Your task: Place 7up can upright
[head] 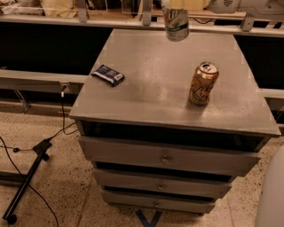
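I should use my gripper to let go of the 7up can on the cabinet top just behind the gold-orange can (173, 68), toward the snack packet.
The 7up can (176, 24), white-silver with green markings, hangs in the air over the far edge of the grey drawer cabinet's top (155, 84), nearly upright with its bottom end down. My gripper (175, 5) holds it from above at the very top of the camera view; only its cream-coloured lower part shows. The can does not touch the cabinet top.
A gold-orange can (203, 83) stands upright on the right part of the cabinet top. A dark blue snack packet (108, 75) lies at the left. The cabinet has three drawers (165, 157). A stand leg and cables (31, 173) lie on the floor at the left.
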### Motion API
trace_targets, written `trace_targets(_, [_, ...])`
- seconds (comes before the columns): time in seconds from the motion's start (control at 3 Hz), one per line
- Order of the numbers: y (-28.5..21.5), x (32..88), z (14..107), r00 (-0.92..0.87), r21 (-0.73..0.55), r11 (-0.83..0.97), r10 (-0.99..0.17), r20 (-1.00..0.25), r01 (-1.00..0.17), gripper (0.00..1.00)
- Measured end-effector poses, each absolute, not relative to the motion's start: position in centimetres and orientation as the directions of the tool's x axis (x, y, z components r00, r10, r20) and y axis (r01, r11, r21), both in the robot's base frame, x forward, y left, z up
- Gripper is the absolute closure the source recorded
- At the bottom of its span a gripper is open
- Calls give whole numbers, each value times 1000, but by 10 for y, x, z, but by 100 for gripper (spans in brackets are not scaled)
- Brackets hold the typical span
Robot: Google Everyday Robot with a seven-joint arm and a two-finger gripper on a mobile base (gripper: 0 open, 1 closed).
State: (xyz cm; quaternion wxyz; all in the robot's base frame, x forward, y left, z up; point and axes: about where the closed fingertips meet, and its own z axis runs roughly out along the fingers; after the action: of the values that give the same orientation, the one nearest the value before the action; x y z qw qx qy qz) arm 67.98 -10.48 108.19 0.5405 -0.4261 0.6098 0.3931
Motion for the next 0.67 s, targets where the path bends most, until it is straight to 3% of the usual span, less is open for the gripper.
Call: trace_targets(0.67, [-119, 718, 1039, -56, 37, 440, -30, -998, -897, 100])
